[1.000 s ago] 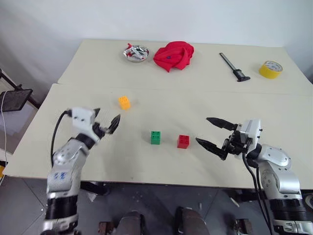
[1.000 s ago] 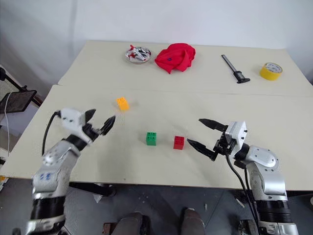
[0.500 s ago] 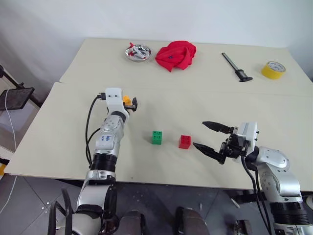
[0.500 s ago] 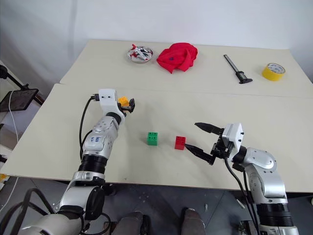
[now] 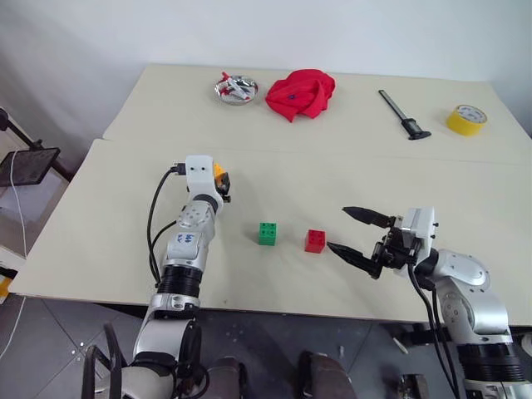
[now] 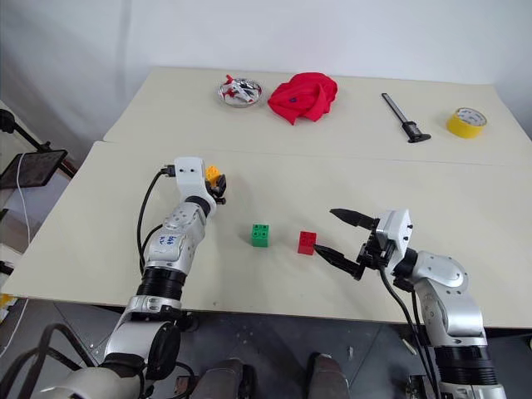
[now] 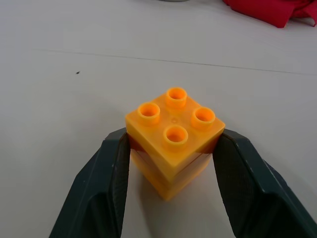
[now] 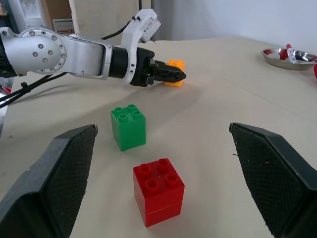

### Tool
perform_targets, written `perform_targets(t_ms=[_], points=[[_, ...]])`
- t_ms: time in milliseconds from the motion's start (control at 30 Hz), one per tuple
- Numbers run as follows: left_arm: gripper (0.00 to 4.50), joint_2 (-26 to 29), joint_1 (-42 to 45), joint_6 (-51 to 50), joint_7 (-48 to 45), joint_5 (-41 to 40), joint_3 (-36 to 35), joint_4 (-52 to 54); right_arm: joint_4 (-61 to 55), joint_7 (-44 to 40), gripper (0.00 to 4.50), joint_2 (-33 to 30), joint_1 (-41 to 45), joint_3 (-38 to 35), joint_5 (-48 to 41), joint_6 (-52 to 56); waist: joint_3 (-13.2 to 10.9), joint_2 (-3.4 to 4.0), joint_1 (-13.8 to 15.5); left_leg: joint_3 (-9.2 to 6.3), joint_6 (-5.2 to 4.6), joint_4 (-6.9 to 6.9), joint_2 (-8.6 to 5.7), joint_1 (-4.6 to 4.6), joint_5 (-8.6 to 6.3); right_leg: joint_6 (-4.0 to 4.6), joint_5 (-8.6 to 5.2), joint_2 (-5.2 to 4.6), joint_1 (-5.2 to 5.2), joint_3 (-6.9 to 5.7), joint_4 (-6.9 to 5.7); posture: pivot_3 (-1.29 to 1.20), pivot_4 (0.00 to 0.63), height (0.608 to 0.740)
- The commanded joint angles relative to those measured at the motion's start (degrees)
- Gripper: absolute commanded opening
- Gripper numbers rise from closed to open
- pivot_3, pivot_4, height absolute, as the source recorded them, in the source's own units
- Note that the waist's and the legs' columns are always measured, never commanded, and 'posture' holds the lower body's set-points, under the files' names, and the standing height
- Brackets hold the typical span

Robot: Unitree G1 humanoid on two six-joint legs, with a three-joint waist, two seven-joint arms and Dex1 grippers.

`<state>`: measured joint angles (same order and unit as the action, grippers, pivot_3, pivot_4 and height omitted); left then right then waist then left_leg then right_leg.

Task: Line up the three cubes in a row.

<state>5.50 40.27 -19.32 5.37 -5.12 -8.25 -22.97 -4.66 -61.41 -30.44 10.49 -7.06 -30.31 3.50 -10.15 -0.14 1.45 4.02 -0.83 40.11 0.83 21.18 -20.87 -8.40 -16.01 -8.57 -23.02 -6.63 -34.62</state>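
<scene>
The orange-yellow cube is pinched across its corners by my left gripper, so I will first open, swing round and take the cube by its flat sides (image 7: 192, 169).
The orange-yellow cube (image 7: 173, 139) stands on the table with my left gripper (image 5: 221, 184) shut on it, one black finger pressed to each side. It lies at the left, farther back than the other two cubes. The green cube (image 5: 268, 233) and the red cube (image 5: 315, 241) sit side by side near the middle of the table, a small gap between them. My right gripper (image 5: 337, 229) hovers just right of the red cube, open wide and holding nothing. The right wrist view looks over the red cube (image 8: 158, 191) and green cube (image 8: 129, 127) toward the left gripper (image 8: 176, 75).
On the far table lie a metal bowl (image 5: 235, 89), a crumpled red cloth (image 5: 300, 91), a black tool (image 5: 401, 114) and a yellow tape roll (image 5: 464, 120). A seam (image 5: 374, 156) runs between the two tables.
My left arm swung forward and right from the table's left side to the orange-yellow cube, and its fingers closed on it. The right arm kept still.
</scene>
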Motion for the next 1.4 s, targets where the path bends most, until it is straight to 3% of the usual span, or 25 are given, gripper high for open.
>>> perform_targets(t_ms=[33,300,400,500,733,767,1000,1200,1400], points=[[2.12,4.85,-2.16,1.47,-7.48,-0.41,0.95,4.11,-1.76,0.5,4.5,0.48,0.26,-0.28,-0.31,-0.97,0.0,0.0,-0.09,0.0,0.0,0.0,0.01,-0.01,0.0,0.0,0.0,0.01,0.0,-0.01,0.0,0.0,0.15,0.74],[2.12,18.2,-8.44,4.48,-38.09,-8.76,2.21,8.77,-2.36,0.77,4.5,0.04,-0.49,-0.7,-0.4,-0.87,0.0,0.01,-0.18,-0.02,0.06,-0.03,0.03,-0.02,0.03,0.01,0.0,0.03,0.0,-0.02,-0.02,0.0,0.15,0.74],[2.12,27.81,-11.12,7.79,-51.47,-9.57,2.0,6.56,-2.61,0.78,4.5,-0.36,-0.95,-1.04,-0.55,-0.68,0.0,0.01,-0.26,-0.03,0.06,-0.01,0.03,-0.01,0.03,0.01,-0.01,0.03,0.0,-0.02,-0.02,0.0,0.15,0.74],[2.12,31.79,-12.25,11.69,-56.84,-8.07,3.87,3.65,-2.94,0.98,4.5,-0.35,-1.37,-1.06,-0.57,-0.59,0.0,0.02,-0.34,-0.02,0.07,-0.05,0.05,-0.05,0.03,0.03,-0.02,0.05,-0.01,-0.03,-0.02,0.0,0.15,0.74],[4.31,27.51,-13.21,10.3,-53.24,-9.72,2.59,7.66,-4.27,1.29,4.5,-0.44,-2.2,-0.91,-0.93,0.18,0.0,0.01,-0.04,-0.12,0.02,0.03,0.01,0.0,0.0,0.0,0.0,0.01,0.08,-0.05,-0.02,0.0,0.15,0.74],[4.45,27.08,-13.95,10.15,-52.17,-9.39,2.38,8.85,-4.38,1.27,4.5,-0.52,-2.28,-0.98,-0.97,0.28,0.0,0.01,-0.13,-0.12,0.03,0.02,0.02,-0.01,0.0,0.0,0.0,0.02,0.08,-0.06,-0.02,0.0,0.15,0.74],[4.45,24.48,-21.25,-2.04,-37.15,-8.85,-1.91,22.82,-4.9,1.06,4.5,-1.18,-2.58,-1.49,-1.49,0.82,0.0,0.01,-0.99,-0.12,0.03,-0.03,0.06,-0.09,0.01,0.0,0.0,0.02,0.08,-0.02,-0.1,0.0,0.15,0.74],[4.45,24.68,-24.25,-3.4,-36.56,-8.55,-1.41,24.66,-4.11,0.76,4.5,-1.08,-1.76,-0.92,-1.46,1.01,0.0,0.01,-0.52,-0.23,0.03,-0.01,0.05,-0.1,0.01,0.0,0.0,-0.01,0.08,0.0,-0.09,0.0,0.15,0.74],[2.69,24.33,-19.1,4.08,-41.01,-8.27,-0.22,13.25,-3.31,0.17,4.5,-0.91,-0.42,-0.34,-1.31,1.42,0.0,0.02,-0.08,-0.13,0.03,0.02,0.03,-0.07,0.01,0.01,0.0,0.0,0.08,-0.01,-0.05,0.0,0.15,0.74]])
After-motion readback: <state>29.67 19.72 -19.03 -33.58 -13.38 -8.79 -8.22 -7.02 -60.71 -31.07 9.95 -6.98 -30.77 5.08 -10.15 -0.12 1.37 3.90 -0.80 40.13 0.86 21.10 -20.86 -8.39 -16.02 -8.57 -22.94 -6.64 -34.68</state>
